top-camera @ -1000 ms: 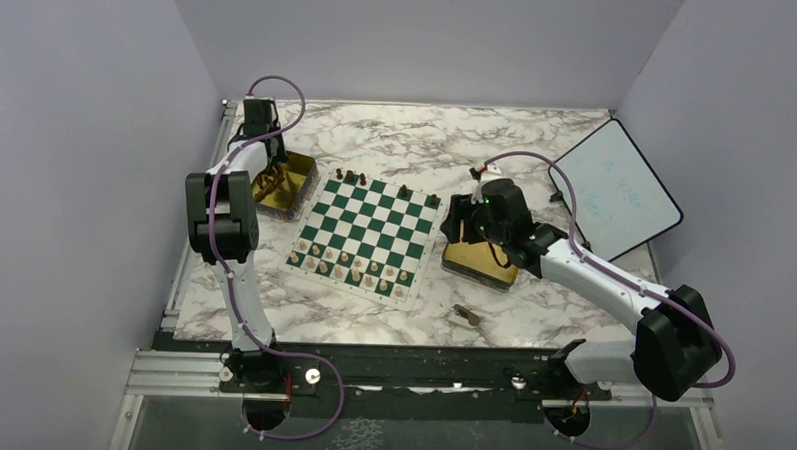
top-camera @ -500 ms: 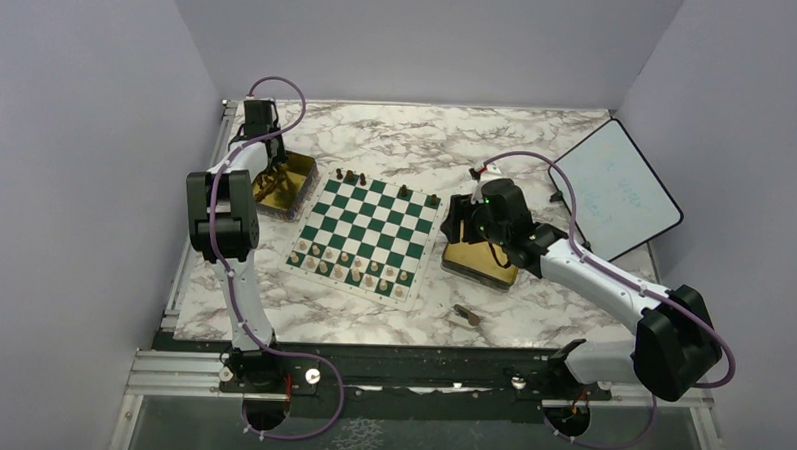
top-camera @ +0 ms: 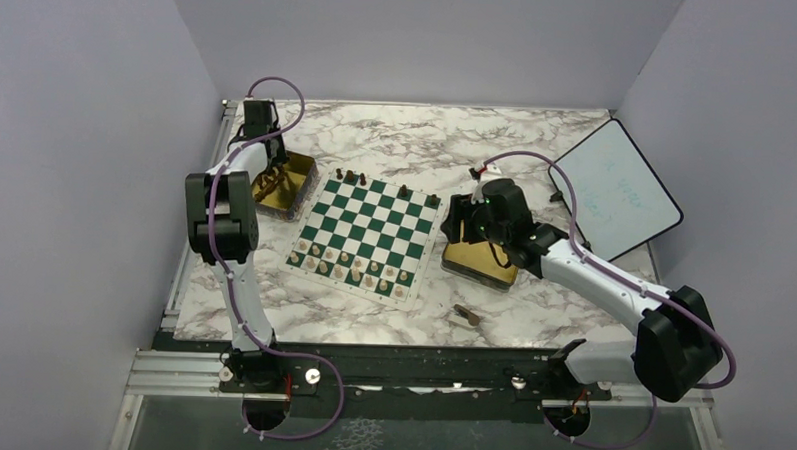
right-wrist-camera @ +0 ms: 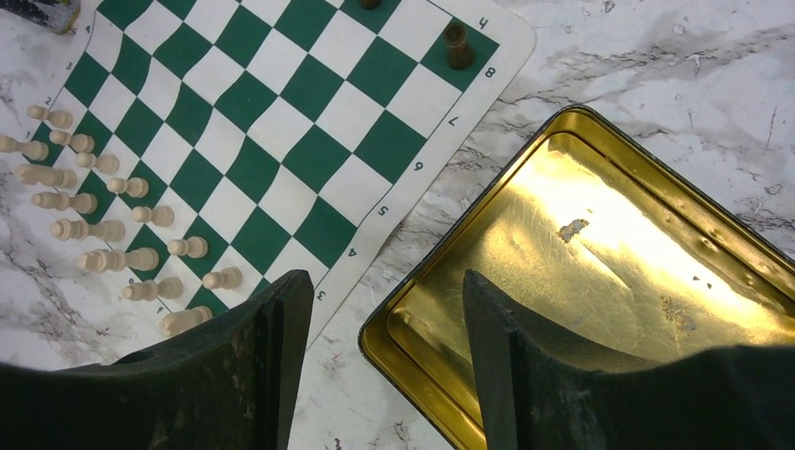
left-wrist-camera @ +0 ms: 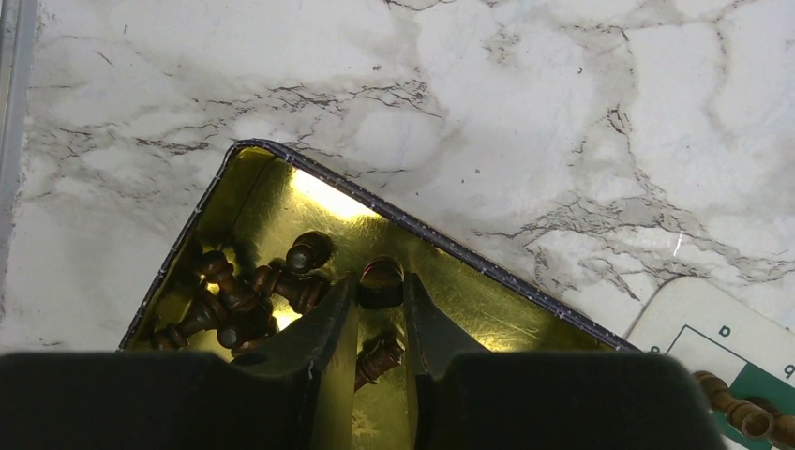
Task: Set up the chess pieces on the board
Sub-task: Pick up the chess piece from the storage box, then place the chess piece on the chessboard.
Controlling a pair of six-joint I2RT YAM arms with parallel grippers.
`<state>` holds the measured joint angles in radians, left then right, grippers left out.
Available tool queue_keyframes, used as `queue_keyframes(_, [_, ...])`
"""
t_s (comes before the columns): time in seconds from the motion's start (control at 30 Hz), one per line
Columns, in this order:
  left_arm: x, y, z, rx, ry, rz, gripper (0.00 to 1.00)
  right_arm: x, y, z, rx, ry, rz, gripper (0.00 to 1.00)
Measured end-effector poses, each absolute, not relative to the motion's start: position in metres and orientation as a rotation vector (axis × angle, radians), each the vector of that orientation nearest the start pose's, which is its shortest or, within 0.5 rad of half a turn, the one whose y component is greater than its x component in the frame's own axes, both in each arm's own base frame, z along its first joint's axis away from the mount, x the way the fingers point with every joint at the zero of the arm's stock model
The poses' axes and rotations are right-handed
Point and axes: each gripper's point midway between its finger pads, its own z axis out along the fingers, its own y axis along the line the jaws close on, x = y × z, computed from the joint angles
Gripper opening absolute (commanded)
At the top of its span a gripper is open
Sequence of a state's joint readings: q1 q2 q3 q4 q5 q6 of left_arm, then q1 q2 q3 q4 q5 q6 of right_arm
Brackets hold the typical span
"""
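Note:
Next, I let go of the dark brown piece with my left gripper on the white square (top-camera: 417,197) between the dark pieces nearest the empty tin.
Several dark brown chess pieces (left-wrist-camera: 239,300) lie heaped in a gold tin (left-wrist-camera: 469,281) left of the board (top-camera: 372,227). My left gripper (left-wrist-camera: 380,289) reaches into that tin, its fingers pressed on both sides of one dark brown piece (left-wrist-camera: 381,278); another lies under the jaws. Two rows of pale pieces (top-camera: 353,268) stand along the board's near side, and a few dark ones (top-camera: 351,175) stand at the far edge. My right gripper (right-wrist-camera: 386,291) hangs open over the rim of the empty gold tin (right-wrist-camera: 609,234) right of the board (right-wrist-camera: 281,122).
A dark piece (top-camera: 465,313) lies on the marble table in front of the right tin (top-camera: 478,260). A black-rimmed white tablet (top-camera: 616,188) leans at the far right. Walls close in on the table's left, back and right.

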<state>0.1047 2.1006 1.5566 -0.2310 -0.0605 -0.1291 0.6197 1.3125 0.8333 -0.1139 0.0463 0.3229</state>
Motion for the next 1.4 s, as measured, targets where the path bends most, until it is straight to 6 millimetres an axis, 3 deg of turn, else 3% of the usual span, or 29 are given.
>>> queue_keyframes(0.17, [0.534,0.061,0.066,-0.320,2.324,0.050,0.18,0.309,0.226,0.138,-0.301,2.180,0.487,0.65])
queue_keyframes(0.5, [0.519,0.056,0.100,-0.338,2.282,0.026,0.18,0.308,0.226,0.144,-0.306,2.161,0.491,0.65])
queue_keyframes(0.73, [0.514,0.034,0.127,-0.284,2.249,-0.011,0.18,0.308,0.225,0.150,-0.301,2.147,0.493,0.65])
queue_keyframes(0.93, [0.513,-0.021,0.148,-0.146,2.224,-0.081,0.18,0.308,0.223,0.158,-0.294,2.124,0.498,0.65])
queue_keyframes(1.07, [0.506,-0.080,0.159,-0.001,2.211,-0.160,0.18,0.305,0.219,0.163,-0.284,2.105,0.495,0.65])
queue_keyframes(1.17, [0.498,-0.117,0.161,0.087,2.211,-0.219,0.18,0.302,0.216,0.161,-0.281,2.107,0.489,0.65])
queue_keyframes(1.4, [0.478,-0.177,0.159,0.222,2.216,-0.293,0.18,0.300,0.213,0.154,-0.280,2.124,0.474,0.65])
